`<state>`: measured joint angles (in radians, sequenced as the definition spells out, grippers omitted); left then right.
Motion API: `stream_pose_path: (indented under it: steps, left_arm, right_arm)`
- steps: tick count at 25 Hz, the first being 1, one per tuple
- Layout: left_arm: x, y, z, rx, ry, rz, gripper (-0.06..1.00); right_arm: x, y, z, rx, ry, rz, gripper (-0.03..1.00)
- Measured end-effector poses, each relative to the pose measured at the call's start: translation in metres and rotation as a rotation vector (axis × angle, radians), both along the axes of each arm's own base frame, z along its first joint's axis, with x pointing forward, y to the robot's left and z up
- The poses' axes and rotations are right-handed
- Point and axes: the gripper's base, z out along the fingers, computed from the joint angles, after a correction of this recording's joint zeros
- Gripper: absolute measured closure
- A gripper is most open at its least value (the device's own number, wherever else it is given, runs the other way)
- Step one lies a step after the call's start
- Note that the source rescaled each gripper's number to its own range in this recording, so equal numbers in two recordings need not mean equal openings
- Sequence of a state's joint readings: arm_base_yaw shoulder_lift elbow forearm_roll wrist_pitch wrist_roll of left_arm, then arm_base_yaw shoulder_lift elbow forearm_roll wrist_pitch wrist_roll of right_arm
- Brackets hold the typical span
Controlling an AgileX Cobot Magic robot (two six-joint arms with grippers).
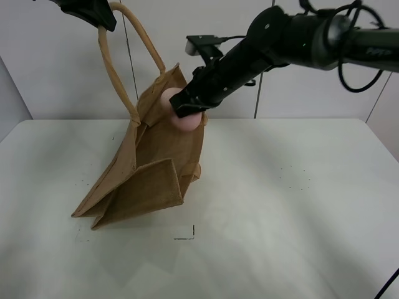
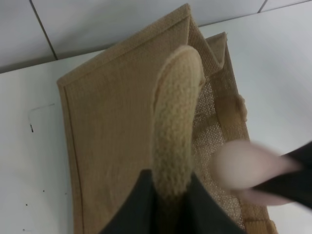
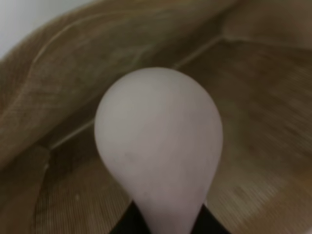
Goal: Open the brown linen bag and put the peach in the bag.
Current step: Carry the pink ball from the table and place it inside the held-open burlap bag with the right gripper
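My right gripper needs to release the peach deep inside the brown linen bag [image 1: 144,161], just behind the bag's folded front flap.
The brown linen bag [image 1: 146,168] stands tilted on the white table [image 1: 293,205], its mouth lifted toward the top. My left gripper [image 1: 93,14] is shut on one beige handle [image 1: 115,68] and holds it up; in the left wrist view the handle [image 2: 176,126] runs up from between the jaws. My right gripper [image 1: 186,103] is shut on the pink peach [image 1: 181,112] at the bag's mouth. The right wrist view shows the pink thing [image 3: 158,151] in front of the bag's woven inside [image 3: 263,122]. The left wrist view shows the pink thing [image 2: 241,165] blurred over the open bag [image 2: 112,126].
A small black corner mark [image 1: 187,235] lies on the table in front of the bag. Thin dark seams [image 1: 129,50] run up the back wall. The table's right half [image 1: 312,180] holds only faint specks.
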<state>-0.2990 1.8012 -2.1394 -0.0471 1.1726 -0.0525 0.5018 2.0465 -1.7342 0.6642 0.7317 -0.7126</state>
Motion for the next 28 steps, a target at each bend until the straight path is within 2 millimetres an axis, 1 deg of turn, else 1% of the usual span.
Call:
stream_pose_path:
  steps: [4, 8, 11, 15, 17, 19, 20, 21, 22, 23, 25, 26, 27, 28]
  left_arm:
    - [0.000, 0.000, 0.000, 0.000, 0.000, 0.000, 0.94]
    - [0.000, 0.000, 0.000, -0.001, 0.000, 0.000, 0.94]
    - [0.000, 0.000, 0.000, -0.001, 0.000, 0.000, 0.94]
    - [0.000, 0.000, 0.000, -0.001, 0.000, 0.000, 0.94]
    - [0.000, 0.000, 0.000, -0.001, 0.000, 0.000, 0.94]
    - [0.000, 0.000, 0.000, -0.001, 0.000, 0.000, 0.94]
    - [0.000, 0.000, 0.000, -0.001, 0.000, 0.000, 0.94]
    - [0.000, 0.000, 0.000, -0.001, 0.000, 0.000, 0.94]
    - [0.000, 0.000, 0.000, -0.001, 0.000, 0.000, 0.94]
    - [0.000, 0.000, 0.000, -0.001, 0.000, 0.000, 0.94]
    - [0.000, 0.000, 0.000, -0.001, 0.000, 0.000, 0.94]
    - [0.000, 0.000, 0.000, -0.001, 0.000, 0.000, 0.94]
    - [0.000, 0.000, 0.000, -0.001, 0.000, 0.000, 0.94]
    - [0.000, 0.000, 0.000, -0.001, 0.000, 0.000, 0.94]
  right_arm:
    - [0.006, 0.023, -0.041, 0.010, 0.004, 0.038, 0.97]
    - [0.016, 0.035, -0.076, 0.052, -0.011, -0.005, 0.97]
    - [0.019, 0.043, -0.092, 0.083, -0.018, -0.027, 0.97]
    - [0.013, 0.060, -0.109, 0.083, -0.026, -0.024, 0.97]
    - [0.012, 0.064, -0.117, 0.071, -0.037, -0.031, 0.97]
    - [0.012, 0.066, -0.119, 0.067, -0.049, -0.042, 0.97]
    - [0.012, 0.066, -0.118, 0.066, -0.054, -0.047, 0.95]
    - [0.013, 0.066, -0.118, 0.066, -0.058, -0.050, 0.90]
    - [0.013, 0.066, -0.118, 0.067, -0.059, -0.050, 0.79]
    - [0.013, 0.066, -0.118, 0.063, -0.062, -0.046, 0.66]
    - [0.011, 0.066, -0.119, 0.052, -0.052, -0.017, 0.28]
    - [0.010, 0.066, -0.120, 0.046, -0.047, -0.004, 0.17]
    - [0.008, 0.066, -0.120, 0.042, -0.037, 0.005, 0.09]
    - [0.008, 0.066, -0.120, 0.039, -0.027, 0.000, 0.04]
